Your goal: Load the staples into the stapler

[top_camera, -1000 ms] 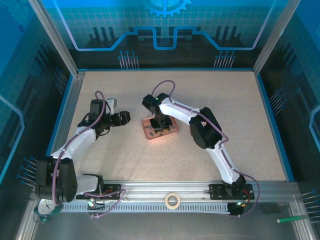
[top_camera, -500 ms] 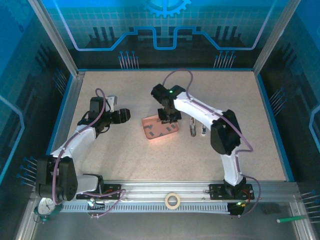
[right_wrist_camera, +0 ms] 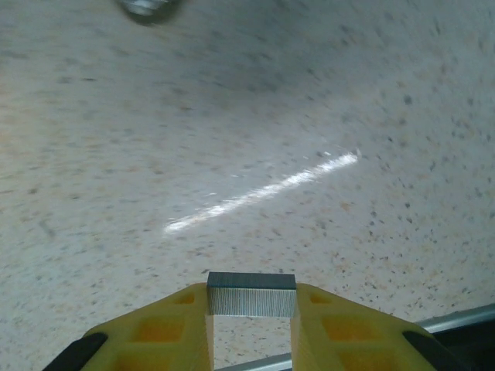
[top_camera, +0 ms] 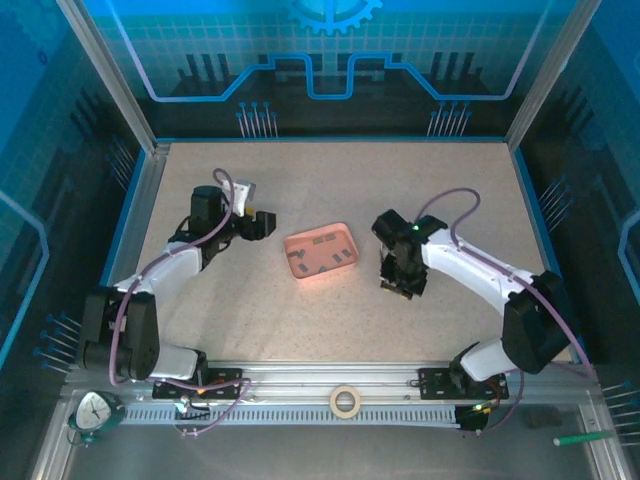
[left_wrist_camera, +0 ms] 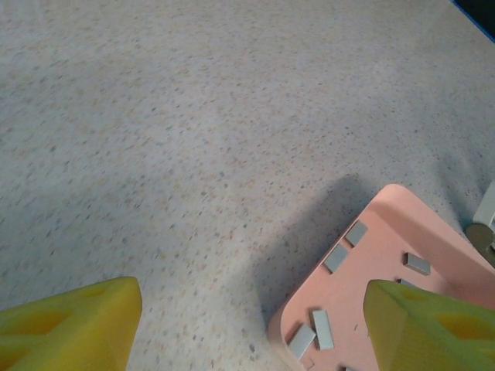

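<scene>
Next, my right gripper sets down the strip of staples it pinches by the two ends and takes it by its long ribbed sides [right_wrist_camera: 252, 303] before loading.
My right gripper [right_wrist_camera: 251, 309] is shut on one strip of staples [right_wrist_camera: 251, 294], a dark grey ribbed block pinched between its yellow fingers just above the speckled table. From above, the right gripper [top_camera: 398, 280] points down to the right of the salmon-pink tray [top_camera: 345, 236]. The stapler is hidden beneath it. More staples [top_camera: 320, 263] lie loose in the tray. My left gripper [top_camera: 268, 224] hangs open by the tray's left end. Its yellow fingers [left_wrist_camera: 69, 325] stand wide apart, over the tray's corner [left_wrist_camera: 294, 321] and several staples [left_wrist_camera: 336, 257].
A blurred shiny metal thing [right_wrist_camera: 147, 6] shows at the top edge of the right wrist view. A tape roll [top_camera: 346, 401] lies on the near rail, a clock [top_camera: 95, 410] at the near left and a green pen [top_camera: 580, 437] at the near right.
The right arm lifted off the tray and swung right and nearer, carrying a staple strip. The left gripper moved back and right, closer to the tray's left end.
</scene>
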Motion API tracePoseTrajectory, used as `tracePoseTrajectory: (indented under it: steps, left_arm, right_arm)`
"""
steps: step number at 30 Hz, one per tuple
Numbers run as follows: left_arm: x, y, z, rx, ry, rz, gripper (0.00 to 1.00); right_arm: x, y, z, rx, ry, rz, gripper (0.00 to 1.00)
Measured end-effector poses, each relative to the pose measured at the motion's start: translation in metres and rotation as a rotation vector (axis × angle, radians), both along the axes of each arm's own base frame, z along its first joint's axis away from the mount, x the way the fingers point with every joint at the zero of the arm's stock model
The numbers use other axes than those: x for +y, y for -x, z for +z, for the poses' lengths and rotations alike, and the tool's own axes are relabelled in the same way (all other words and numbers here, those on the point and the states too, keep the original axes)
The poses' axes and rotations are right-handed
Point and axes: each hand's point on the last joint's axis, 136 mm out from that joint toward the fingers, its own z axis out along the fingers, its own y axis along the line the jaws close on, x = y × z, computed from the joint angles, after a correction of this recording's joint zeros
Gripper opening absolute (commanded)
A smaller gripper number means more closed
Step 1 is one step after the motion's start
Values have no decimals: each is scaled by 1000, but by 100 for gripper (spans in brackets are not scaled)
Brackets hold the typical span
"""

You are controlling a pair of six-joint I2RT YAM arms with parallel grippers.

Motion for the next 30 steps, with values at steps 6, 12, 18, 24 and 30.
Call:
tracePoseTrajectory:
  steps: [6, 12, 18, 24, 30]
  left_arm:
    - [-16, -25, 14, -67, -17, -67, 77]
    - [-19, -46, 21, -99, -18, -78, 77]
    - [-22, -59, 18, -104, -16, -80, 77]
    - [-22, -63, 18, -112, -15, -81, 78]
    - [-22, -63, 18, -113, -16, -81, 78]
  right_arm:
    - [-23, 18, -33, 47, -6, -209, 27]
    - [-26, 12, -47, 31, -20, -326, 27]
    - [-19, -1, -61, 23, -29, -379, 28]
    - [-14, -4, -70, 37, -29, -397, 42]
    - [-8, -4, -56, 55, -15, -307, 49]
